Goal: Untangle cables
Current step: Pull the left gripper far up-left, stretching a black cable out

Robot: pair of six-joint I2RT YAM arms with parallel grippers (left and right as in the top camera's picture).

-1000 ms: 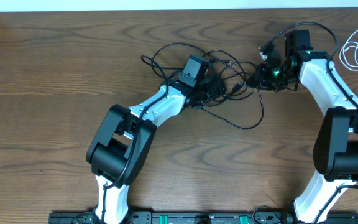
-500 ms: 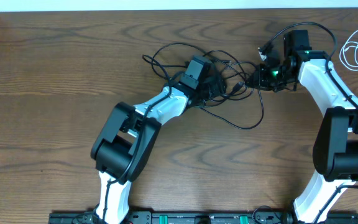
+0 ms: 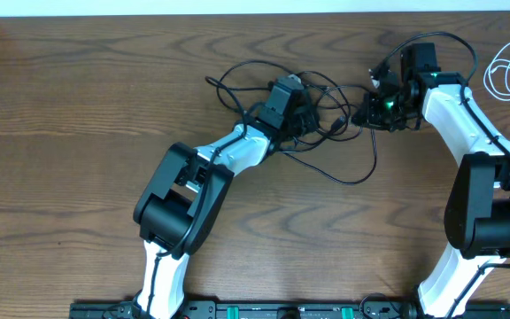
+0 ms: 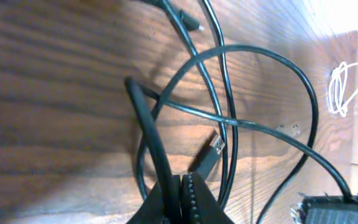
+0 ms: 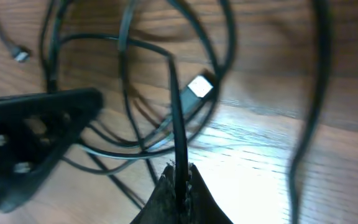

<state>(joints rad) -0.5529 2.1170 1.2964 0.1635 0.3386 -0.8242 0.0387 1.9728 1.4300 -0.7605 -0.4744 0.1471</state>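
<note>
Next, my right gripper releases its piece of black cable at the tangle's right end, far from the fingers of my left gripper.
A black cable point(image 3: 354, 181) lies in tangled loops at the table's middle back. My left gripper point(image 3: 306, 117) sits in the tangle. In the left wrist view its jaws point(image 4: 182, 182) are shut on a strand of the black cable point(image 4: 148, 124), with a plug end point(image 4: 213, 150) lying just beyond. My right gripper point(image 3: 367, 110) holds the tangle's right side, and its jaws point(image 5: 180, 170) are shut on another black strand point(image 5: 176, 106). A silver plug point(image 5: 199, 87) lies ahead of it. The white cable point(image 3: 506, 69) lies coiled apart at the far right.
The white coil point(image 4: 338, 92) shows near the table's back edge in the left wrist view. The left arm's dark gripper body point(image 5: 33, 130) fills the left of the right wrist view. A pale wall borders the table's back edge point(image 3: 237, 12).
My left gripper has gone from open to shut on a black strand, after sliding slightly up and right into the tangle. The right gripper has stayed shut on its strand.
</note>
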